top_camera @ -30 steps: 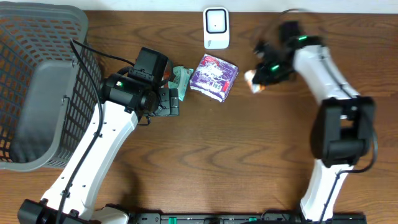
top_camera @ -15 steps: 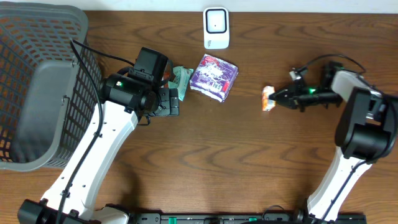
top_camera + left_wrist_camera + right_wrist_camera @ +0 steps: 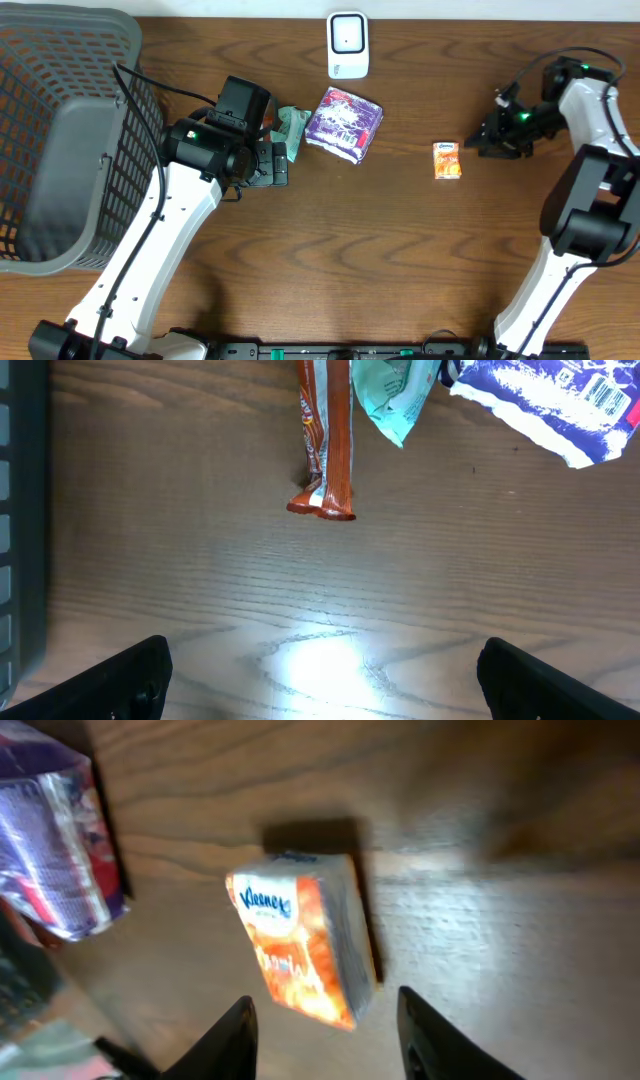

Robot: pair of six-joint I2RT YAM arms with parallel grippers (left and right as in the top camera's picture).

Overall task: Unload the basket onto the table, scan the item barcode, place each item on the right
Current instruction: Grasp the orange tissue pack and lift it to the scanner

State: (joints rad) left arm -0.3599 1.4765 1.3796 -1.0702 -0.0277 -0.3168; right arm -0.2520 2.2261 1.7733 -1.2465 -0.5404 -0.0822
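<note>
My right gripper's fingers are short of the orange Kleenex tissue pack, so next I open them wider, move in and grip its near end (image 3: pixel 457 160) before carrying it to the scanner.
An orange Kleenex tissue pack (image 3: pixel 447 160) lies flat on the wooden table, right of centre. My right gripper (image 3: pixel 488 138) is just to its right, open, with the pack (image 3: pixel 305 935) lying free just beyond its fingertips (image 3: pixel 238 1025). The white barcode scanner (image 3: pixel 347 44) stands at the far edge of the table. My left gripper (image 3: pixel 278 163) hovers open over bare wood, with nothing between its fingers (image 3: pixel 130 675). A brown snack bar (image 3: pixel 325 435) lies ahead of it.
A purple packet (image 3: pixel 343 123) lies below the scanner, with a teal packet (image 3: pixel 292 130) at its left side. A large grey mesh basket (image 3: pixel 60 140) fills the left end of the table.
My right gripper swung the orange pack away from the scanner, brought it down to the table and opened, letting it go. The left arm has not moved.
</note>
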